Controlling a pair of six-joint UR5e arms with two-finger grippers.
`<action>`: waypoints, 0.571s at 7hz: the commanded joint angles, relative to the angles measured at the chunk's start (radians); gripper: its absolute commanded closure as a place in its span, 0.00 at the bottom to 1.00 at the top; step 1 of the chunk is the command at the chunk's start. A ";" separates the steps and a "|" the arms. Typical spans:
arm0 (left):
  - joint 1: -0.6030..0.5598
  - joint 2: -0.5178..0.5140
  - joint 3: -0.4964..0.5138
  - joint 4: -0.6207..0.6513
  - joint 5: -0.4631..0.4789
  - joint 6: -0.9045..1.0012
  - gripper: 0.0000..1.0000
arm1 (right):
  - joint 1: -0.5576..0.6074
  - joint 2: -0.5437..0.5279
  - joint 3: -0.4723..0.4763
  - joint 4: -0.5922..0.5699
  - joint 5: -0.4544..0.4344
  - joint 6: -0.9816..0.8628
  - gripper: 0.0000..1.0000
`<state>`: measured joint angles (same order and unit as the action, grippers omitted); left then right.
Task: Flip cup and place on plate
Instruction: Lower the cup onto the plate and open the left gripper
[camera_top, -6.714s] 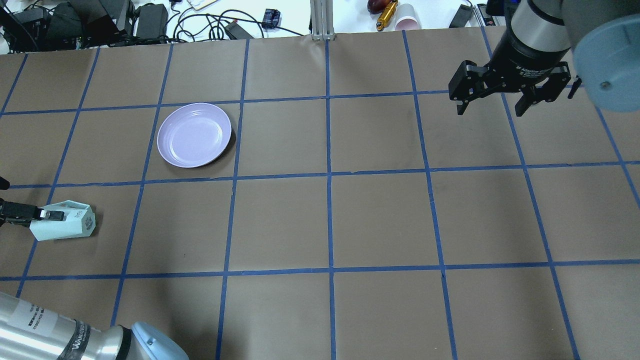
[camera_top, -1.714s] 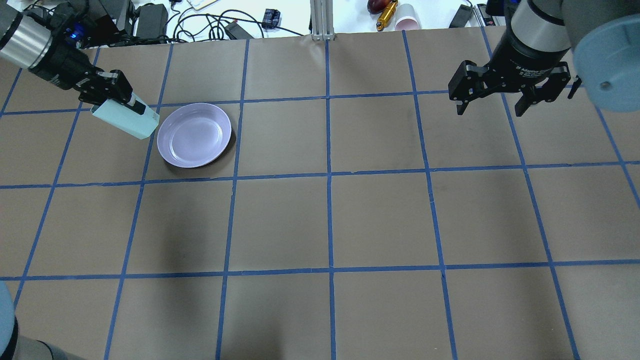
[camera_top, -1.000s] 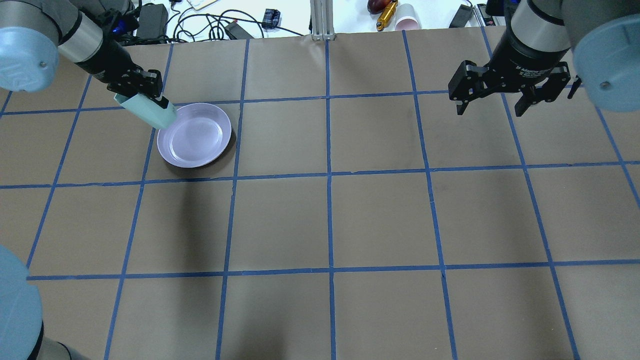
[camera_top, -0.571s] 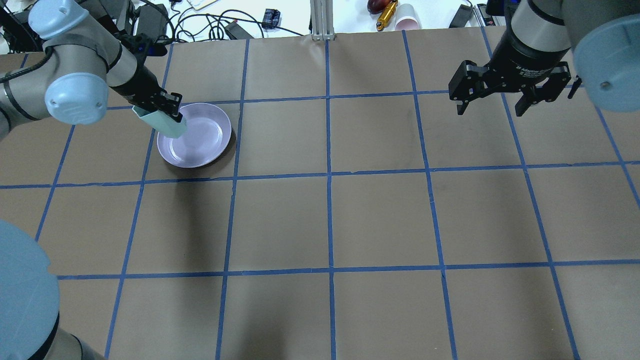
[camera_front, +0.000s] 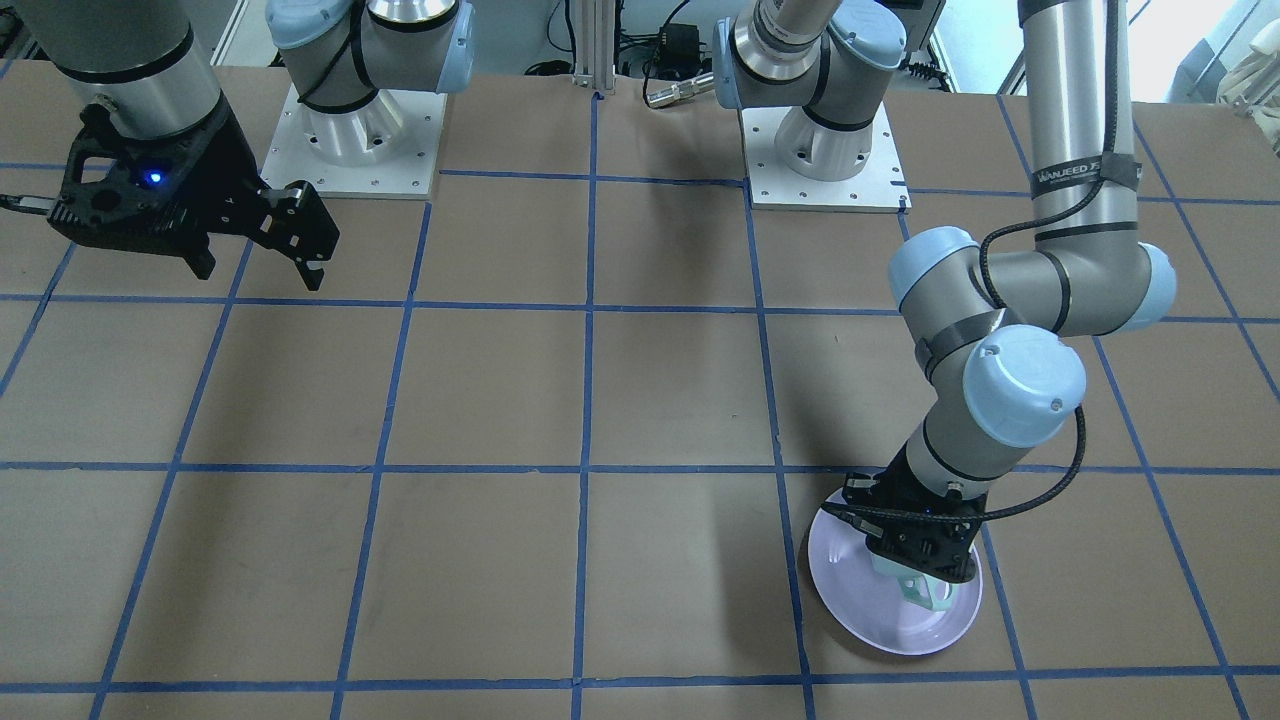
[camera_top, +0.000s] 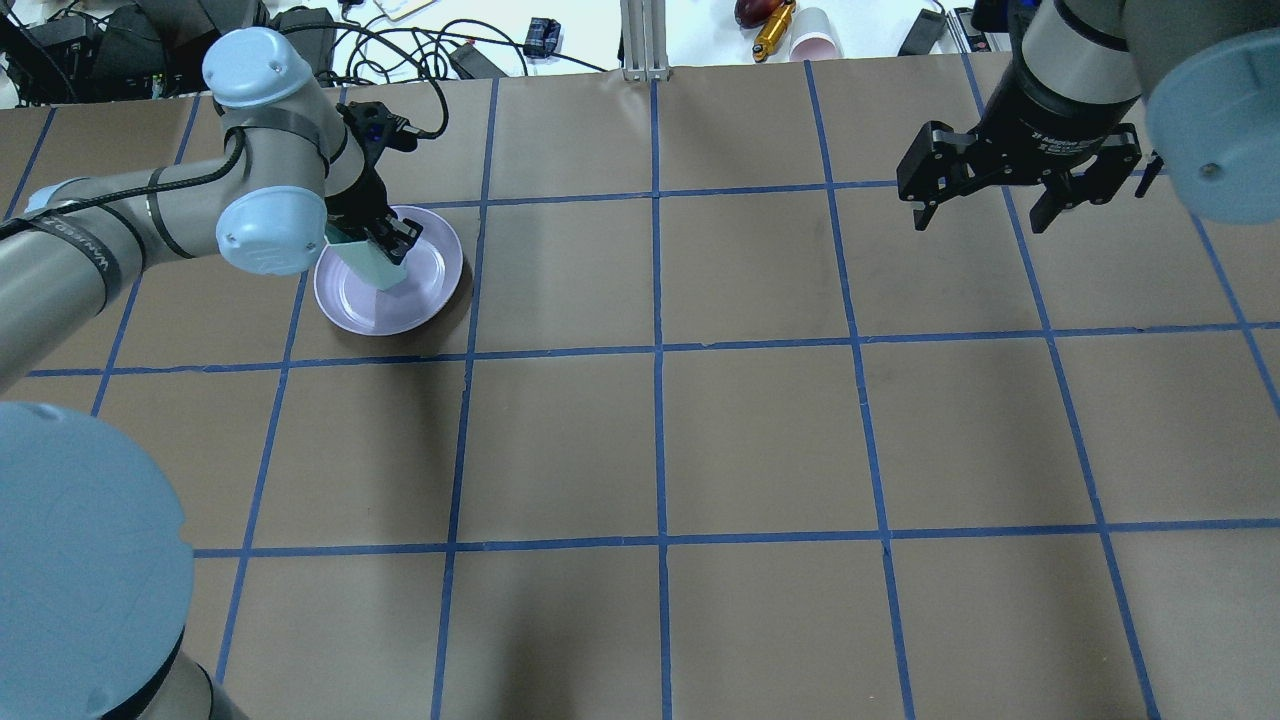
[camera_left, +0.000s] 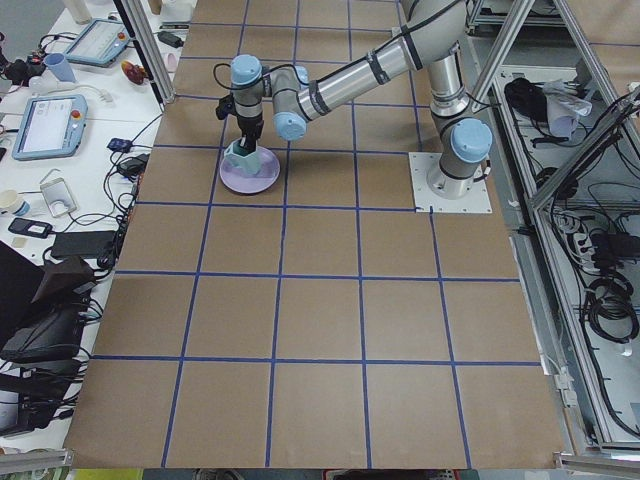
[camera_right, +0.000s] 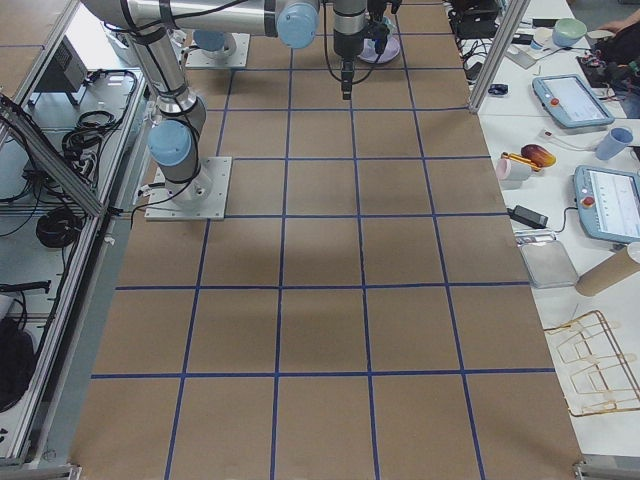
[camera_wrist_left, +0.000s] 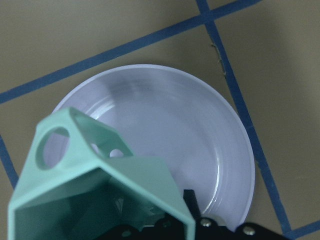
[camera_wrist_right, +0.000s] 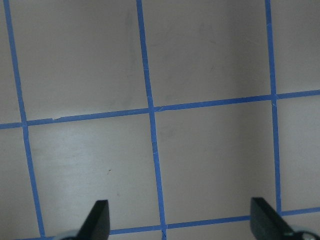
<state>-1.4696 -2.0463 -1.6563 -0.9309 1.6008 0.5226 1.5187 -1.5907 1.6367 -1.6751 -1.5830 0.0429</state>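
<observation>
My left gripper has the pale mint-green cup. It will release the cup near the middle of the lavender plate (camera_front: 900, 566) (camera_wrist_left: 149, 170).
The pale mint-green cup (camera_top: 372, 262) is held by my left gripper (camera_top: 385, 245), which is shut on its rim, over the lavender plate (camera_top: 425, 290). In the left wrist view the cup (camera_wrist_left: 90, 185) has its open mouth toward the camera and its angular handle pointing up-left, with the plate (camera_wrist_left: 190, 130) below it. In the front view the gripper (camera_front: 925, 578) hides most of the cup (camera_front: 928, 595) above the plate (camera_front: 870, 610). I cannot tell whether the cup touches the plate. My right gripper (camera_top: 985, 215) is open and empty, far right, above the table.
The table is brown paper with a blue tape grid. Cables, adapters and a pink cup (camera_top: 815, 35) lie beyond the far edge. The two arm bases (camera_front: 350, 130) stand at the robot's side. The left arm's wrist (camera_top: 265, 215) hangs just left of the plate.
The left gripper carried the cup from the near left of the table up to the plate, swung it from tilted toward upright, and moved it from the plate's left rim further over the plate. The right arm has not moved.
</observation>
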 joint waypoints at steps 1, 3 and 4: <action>-0.026 -0.012 -0.005 0.007 0.036 0.008 1.00 | 0.000 0.000 0.000 0.000 0.001 0.000 0.00; -0.024 -0.008 -0.013 0.007 0.036 0.011 1.00 | 0.000 -0.002 0.000 0.000 0.001 0.000 0.00; -0.024 -0.008 -0.026 0.021 0.033 0.011 1.00 | 0.000 0.000 0.000 0.000 0.000 0.000 0.00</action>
<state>-1.4940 -2.0551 -1.6711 -0.9202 1.6362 0.5330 1.5186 -1.5912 1.6367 -1.6751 -1.5819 0.0430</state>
